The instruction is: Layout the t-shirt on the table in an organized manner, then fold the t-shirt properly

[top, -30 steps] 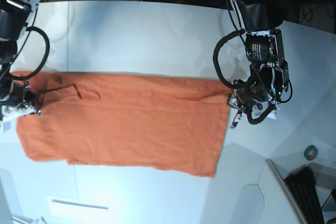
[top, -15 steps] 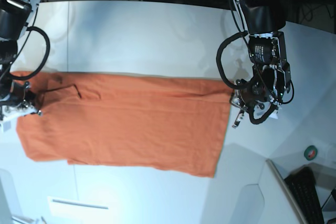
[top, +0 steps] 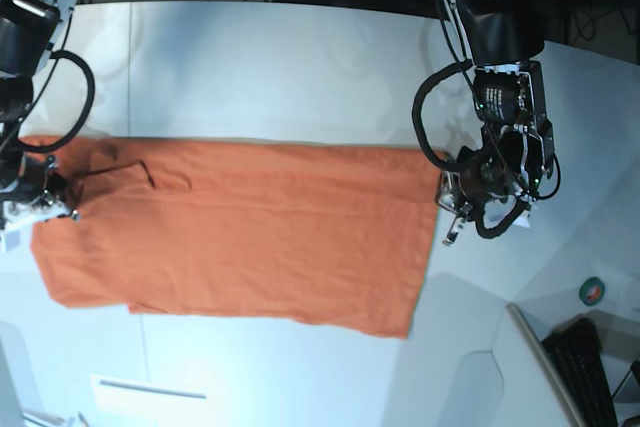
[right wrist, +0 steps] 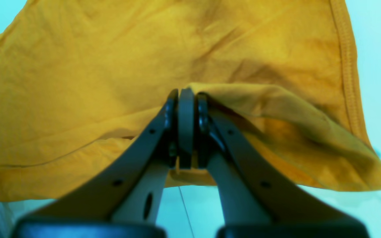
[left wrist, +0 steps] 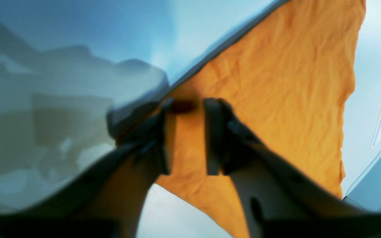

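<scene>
Next, I move my left gripper's fingers, hovering empty by the t-shirt's side edge, in to pinch the cloth (top: 409,193) near the t-shirt's corner before both grippers pull.
The orange t-shirt (top: 240,237) lies spread flat across the white table (top: 280,67), long side running left to right. My right gripper (top: 45,209), at the shirt's left end, is shut on a raised fold of the cloth (right wrist: 260,99), as the right wrist view shows (right wrist: 185,96). My left gripper (top: 455,215) is at the shirt's right edge. In the left wrist view it (left wrist: 187,112) is open, with orange cloth (left wrist: 276,99) showing between and beyond the jaws and nothing held.
A green tape roll (top: 592,291) and a black keyboard (top: 585,372) sit at the lower right past a table seam. A white strip (top: 148,387) lies near the front edge below the shirt. Cables hang by the left arm (top: 430,117).
The left arm has shifted slightly to the right at the shirt's right edge. The shirt and the right arm have not visibly moved.
</scene>
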### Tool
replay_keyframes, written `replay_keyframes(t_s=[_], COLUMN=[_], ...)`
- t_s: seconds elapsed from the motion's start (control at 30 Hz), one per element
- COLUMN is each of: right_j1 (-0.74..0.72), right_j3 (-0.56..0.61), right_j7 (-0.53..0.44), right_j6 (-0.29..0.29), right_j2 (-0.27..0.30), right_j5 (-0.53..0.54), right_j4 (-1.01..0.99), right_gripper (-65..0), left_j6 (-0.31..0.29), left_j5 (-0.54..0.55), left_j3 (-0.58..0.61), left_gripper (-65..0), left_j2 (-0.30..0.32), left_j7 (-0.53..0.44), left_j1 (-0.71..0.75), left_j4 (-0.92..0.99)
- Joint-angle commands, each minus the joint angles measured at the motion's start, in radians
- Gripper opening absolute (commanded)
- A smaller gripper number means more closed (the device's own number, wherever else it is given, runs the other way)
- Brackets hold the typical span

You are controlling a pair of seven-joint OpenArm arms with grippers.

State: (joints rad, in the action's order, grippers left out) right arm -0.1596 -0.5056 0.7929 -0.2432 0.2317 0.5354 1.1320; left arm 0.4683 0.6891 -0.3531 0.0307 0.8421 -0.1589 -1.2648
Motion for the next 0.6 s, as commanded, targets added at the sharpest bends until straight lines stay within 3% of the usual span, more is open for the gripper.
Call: replay_keyframes(t_s=[0.0,0.1,0.27,0.43,0.57], right_j1=[-0.021,-0.021,-0.019,0.053,0.148], right_j3=[-0.006,-0.009,-0.009,-0.051,-0.13], right_j7=[-0.017,-0.017,-0.056,-0.06,-0.06], right_j6=[-0.008,-0.008,-0.009,-0.009,-0.011], right_j2=[0.016,0.016,0.021,0.011,-0.053], right_j5=[0.016,0.018,0.019,0.021,0.021], right_j4=[0.02,0.021,0.032,0.221,0.388], right_gripper=[-59.1,-47.0,-36.6,-35.0,-35.4], left_j6=[-0.007,-0.007,-0.007,-0.009,-0.046], left_j5=[0.008,0.008,0.008,0.016,0.016], left_j3=[-0.002,-0.002,-0.004,-0.004,-0.002], left_gripper=[-45.9,-41.0,-27.5,-9.7,-11.8], left_j2=[0.005,0.005,0.005,0.018,0.004], left_j7=[-0.008,-0.008,-0.008,-0.008,-0.008], left_j1=[-0.029,-0.032,-0.044,-0.001,0.106], left_j4=[-0.02,-0.022,-0.022,-0.145,-0.365])
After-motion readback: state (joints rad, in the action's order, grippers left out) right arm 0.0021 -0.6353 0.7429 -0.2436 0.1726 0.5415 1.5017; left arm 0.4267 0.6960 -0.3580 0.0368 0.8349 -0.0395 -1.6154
